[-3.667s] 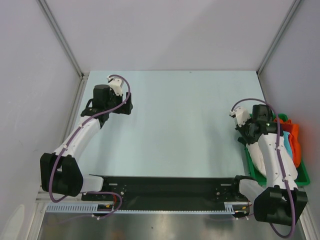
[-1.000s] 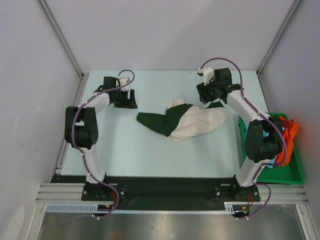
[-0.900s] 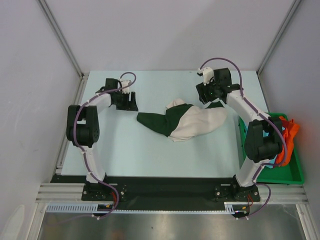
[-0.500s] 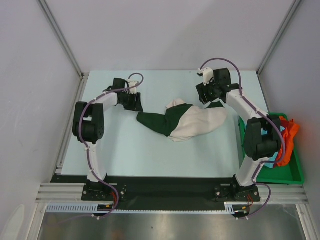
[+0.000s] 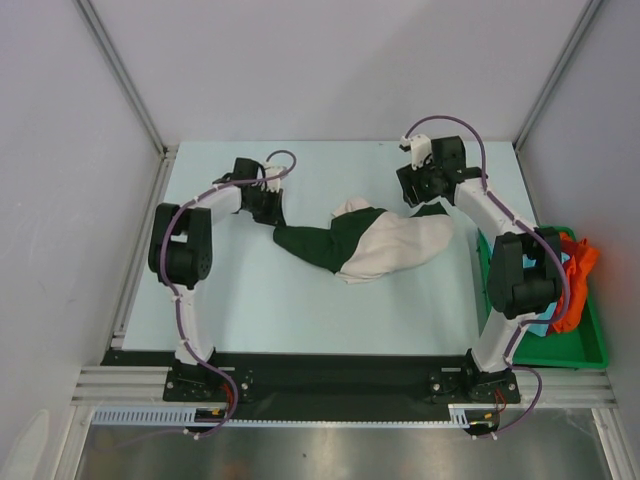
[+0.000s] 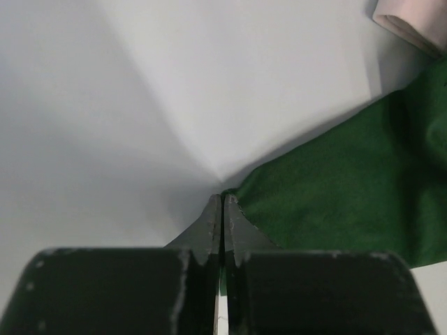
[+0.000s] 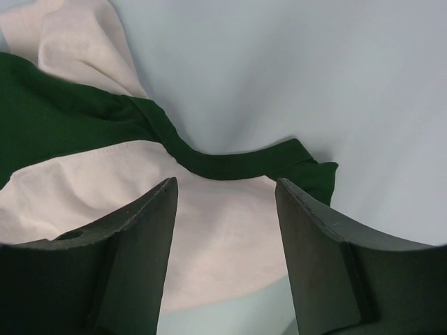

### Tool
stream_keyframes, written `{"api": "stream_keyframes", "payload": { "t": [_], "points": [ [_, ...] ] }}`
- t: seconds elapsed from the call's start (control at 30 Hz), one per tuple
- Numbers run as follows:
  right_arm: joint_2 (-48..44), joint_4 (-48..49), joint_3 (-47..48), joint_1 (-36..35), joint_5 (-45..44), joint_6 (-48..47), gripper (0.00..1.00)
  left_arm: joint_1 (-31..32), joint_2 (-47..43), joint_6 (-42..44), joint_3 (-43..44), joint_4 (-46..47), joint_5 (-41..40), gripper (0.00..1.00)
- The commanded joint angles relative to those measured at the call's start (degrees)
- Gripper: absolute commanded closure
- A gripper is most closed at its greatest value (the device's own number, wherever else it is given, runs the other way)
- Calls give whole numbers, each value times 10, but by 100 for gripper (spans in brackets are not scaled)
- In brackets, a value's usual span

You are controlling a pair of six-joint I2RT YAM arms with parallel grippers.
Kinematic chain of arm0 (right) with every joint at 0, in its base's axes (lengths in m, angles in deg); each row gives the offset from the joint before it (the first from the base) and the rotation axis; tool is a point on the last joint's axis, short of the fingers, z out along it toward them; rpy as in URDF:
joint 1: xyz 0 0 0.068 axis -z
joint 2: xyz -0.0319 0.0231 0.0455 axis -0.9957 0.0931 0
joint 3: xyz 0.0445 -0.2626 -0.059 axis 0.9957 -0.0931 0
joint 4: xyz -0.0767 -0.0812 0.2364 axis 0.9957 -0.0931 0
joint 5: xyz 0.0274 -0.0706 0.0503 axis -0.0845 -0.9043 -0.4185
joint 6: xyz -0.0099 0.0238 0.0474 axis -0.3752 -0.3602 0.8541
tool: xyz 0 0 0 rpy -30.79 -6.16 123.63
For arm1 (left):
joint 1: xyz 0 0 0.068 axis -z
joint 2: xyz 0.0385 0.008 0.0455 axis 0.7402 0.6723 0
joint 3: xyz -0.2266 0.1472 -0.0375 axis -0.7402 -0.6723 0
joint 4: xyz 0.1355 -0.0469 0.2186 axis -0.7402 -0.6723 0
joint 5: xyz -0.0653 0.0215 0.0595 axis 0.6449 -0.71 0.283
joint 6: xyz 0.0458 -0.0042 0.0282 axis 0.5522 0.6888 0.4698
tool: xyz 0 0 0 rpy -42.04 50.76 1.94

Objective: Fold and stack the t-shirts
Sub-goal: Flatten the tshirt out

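Observation:
The robot's right gripper needs to close on the loose end (image 5: 434, 209) (image 7: 312, 172) of the dark green part of the t-shirt, where it pokes out beyond the far edge of the cream-white part.
One t-shirt, part dark green and part cream-white, lies in a heap at mid-table. The dark green part spreads left, and the cream-white part covers most of the heap's right side. My left gripper (image 5: 272, 215) is low at the green part's left corner. In the left wrist view that gripper (image 6: 223, 197) is shut, with the green cloth (image 6: 335, 188) running into its tips. My right gripper (image 5: 420, 190) hangs open over the heap's far right end. In the right wrist view it (image 7: 225, 183) straddles cream cloth (image 7: 216, 237) and a green strip (image 7: 230, 164), touching neither.
A green bin (image 5: 595, 355) stands at the table's right edge, holding orange and blue cloth (image 5: 580, 265). Metal frame posts and grey walls close in the far side and both flanks. Both arm bases sit on the black rail at the near edge.
My left gripper came down to the table at the green part's left corner and went from open to shut there. The right arm moved well left, and its gripper went from shut to part open. The heap has come out of the bin to mid-table.

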Motion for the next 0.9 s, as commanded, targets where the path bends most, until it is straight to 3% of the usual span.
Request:
{"api": "stream_keyframes", "payload": {
  "t": [0.0, 0.2, 0.4, 0.53, 0.67, 0.87],
  "points": [
    [-5, 27, 5, 1, -3, 4, 36, -9, -56, 31, 23, -9, -13, 100],
    [36, 36, 67, 3, -20, 7, 37, -11, -111, 69, 89, -26, -30, 100],
    [75, 26, 147, -6, -34, 17, 38, 5, -183, 97, 46, -40, -4, 100],
    [64, 25, 122, -9, -46, 16, 39, 20, -268, 136, -18, -67, 28, 100],
    [39, 38, 61, -4, -55, 10, 39, 40, -339, 184, -62, -182, 59, 100],
    [64, 56, 33, 27, -80, -18, 39, 86, -409, 234, -128, -266, 70, 100]
  ]
}}
